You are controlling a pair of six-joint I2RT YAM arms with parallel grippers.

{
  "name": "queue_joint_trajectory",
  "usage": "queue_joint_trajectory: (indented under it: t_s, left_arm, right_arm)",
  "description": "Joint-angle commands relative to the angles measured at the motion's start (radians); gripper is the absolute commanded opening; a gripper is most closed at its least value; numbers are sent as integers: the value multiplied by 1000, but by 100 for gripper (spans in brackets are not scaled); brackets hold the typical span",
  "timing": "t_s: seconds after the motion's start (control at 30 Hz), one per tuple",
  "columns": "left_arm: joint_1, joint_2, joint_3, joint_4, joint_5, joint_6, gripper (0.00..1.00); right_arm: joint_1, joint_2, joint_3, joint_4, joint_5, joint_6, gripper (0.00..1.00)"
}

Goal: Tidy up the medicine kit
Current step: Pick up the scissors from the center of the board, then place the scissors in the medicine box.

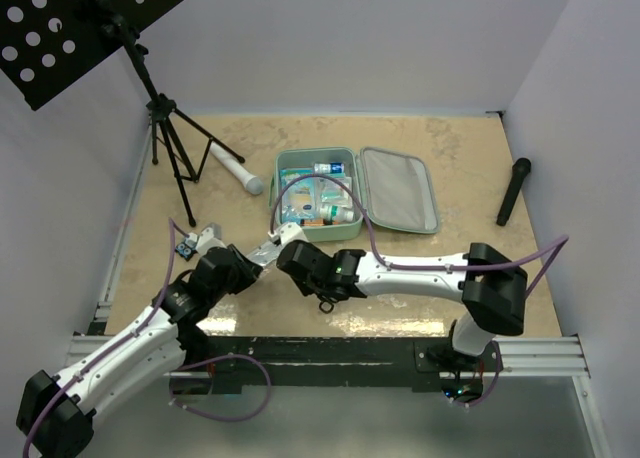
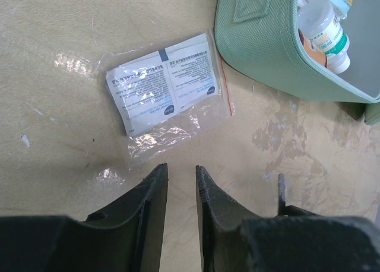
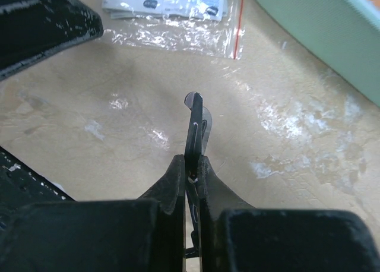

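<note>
The thin black tool will go down from my right gripper onto the blue-and-white packet's inner edge [image 1: 310, 186] inside the mint-green medicine kit.
The mint-green medicine kit [image 1: 292, 164] lies open at the table's middle with bottles and packets in its tray, its lid [image 1: 398, 188] flat to the right. Its green wall shows in the left wrist view [image 2: 261, 52] and the right wrist view [image 3: 332, 34]. A clear zip bag of white packets [image 2: 166, 85] lies on the table just left of the kit [image 1: 268, 250]. My left gripper [image 2: 181, 170] hangs just short of the bag, jaws a little apart and empty. My right gripper [image 3: 191, 160] is shut on a thin black tool [image 3: 195, 120], close beside the left gripper [image 1: 255, 263].
A black tripod stand [image 1: 165, 128] rises at the back left. Beside it lies a white-and-grey cylinder [image 1: 235, 168]. A black stick-shaped object [image 1: 514, 190] rests at the right. A small gadget [image 1: 187, 246] sits left of my left arm.
</note>
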Motion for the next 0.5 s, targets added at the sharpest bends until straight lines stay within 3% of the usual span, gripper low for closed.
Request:
queue_joint_trajectory:
  t_s: [0.0, 0.23, 0.47]
  left_arm:
    - [-1, 6, 23, 39, -5, 23, 30]
    - [-1, 7, 37, 45, -14, 34, 30]
    - [-1, 10, 58, 36, -22, 57, 30]
  right_arm:
    - [-47, -63, 89, -53, 65, -13, 0]
    - [-205, -95, 232, -73, 66, -84, 0]
    - [-375, -8, 413, -60, 60, -113, 0]
